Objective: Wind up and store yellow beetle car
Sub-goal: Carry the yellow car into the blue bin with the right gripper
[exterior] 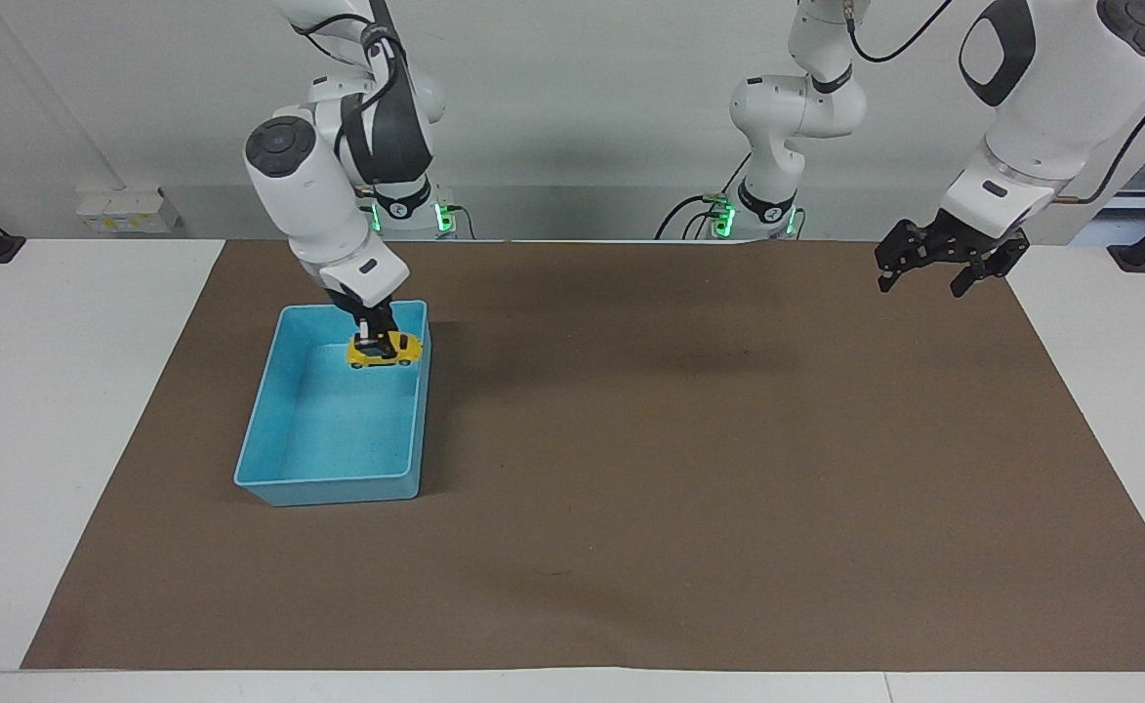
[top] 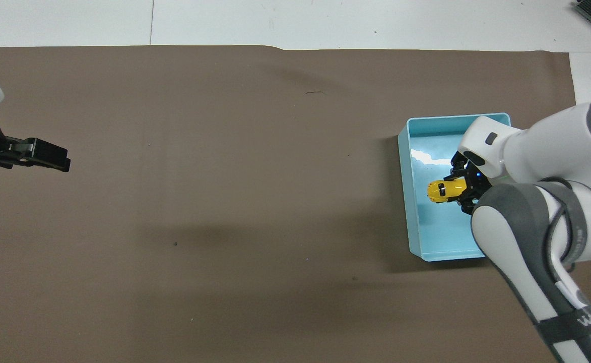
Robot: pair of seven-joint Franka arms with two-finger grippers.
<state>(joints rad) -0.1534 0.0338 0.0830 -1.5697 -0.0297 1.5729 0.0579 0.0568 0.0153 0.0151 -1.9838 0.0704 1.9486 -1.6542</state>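
Observation:
Next, my right gripper releases the yellow beetle car near the middle of the light blue bin's bottom [top: 450, 198].
The yellow beetle car [exterior: 385, 351] hangs in my right gripper [exterior: 374, 338], which is shut on its roof from above. The car is in the air over the light blue bin [exterior: 338, 491], above the middle of it. In the overhead view the car [top: 445, 191] shows over the bin's floor, with the right gripper [top: 465, 189] beside it and the bin's rim [top: 403, 201] around it. My left gripper [exterior: 926, 280] waits open and empty, raised over the mat's edge at the left arm's end of the table; it also shows in the overhead view [top: 48, 156].
A brown mat [exterior: 679, 469] covers most of the white table. The bin stands on it toward the right arm's end. A white socket block [exterior: 128, 210] sits by the wall, beyond the table's far edge.

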